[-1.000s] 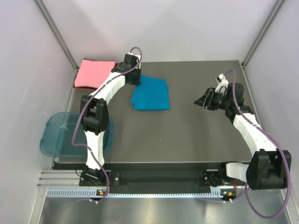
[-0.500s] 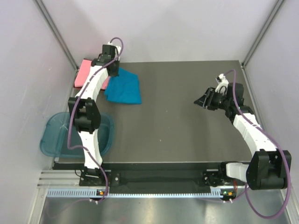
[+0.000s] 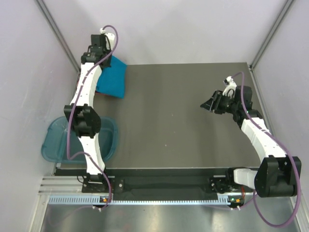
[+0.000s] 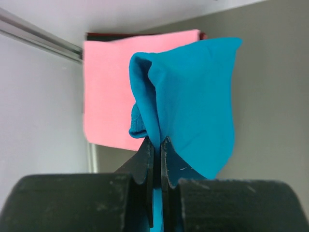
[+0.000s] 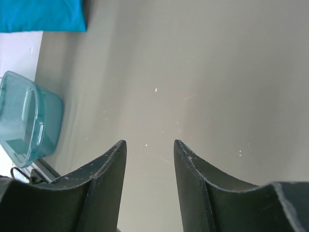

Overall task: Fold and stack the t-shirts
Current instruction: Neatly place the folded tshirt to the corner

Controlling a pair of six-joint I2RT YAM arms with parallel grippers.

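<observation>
The robot's left gripper needs to release the teal-blue t-shirt on top of the folded salmon-pink t-shirt (image 3: 100, 76) (image 4: 141, 91) in the back corner.
My left gripper (image 4: 157, 145) is shut on a bunched fold of the teal-blue t-shirt (image 4: 198, 101) and holds it lifted, hanging partly over the folded salmon-pink t-shirt (image 4: 108, 92), which lies flat in the table's back left corner. In the top view the teal shirt (image 3: 113, 77) drapes from the left gripper (image 3: 105, 58) at that corner, and the pink shirt is hidden under it and the arm. The teal shirt also shows in the right wrist view (image 5: 43, 14). My right gripper (image 3: 207, 104) is open and empty above the right side of the table; in its own view (image 5: 149, 145) only bare table lies between the jaws.
A translucent blue plastic tub (image 3: 58, 137) sits at the table's front left corner, also seen in the right wrist view (image 5: 24, 121). The dark table (image 3: 183, 130) is bounded by pale walls and a metal frame post (image 4: 38, 36) at the back left.
My left arm has swung left and back, carrying the teal shirt from the middle back of the table over the pink shirt. The right arm has not moved.
</observation>
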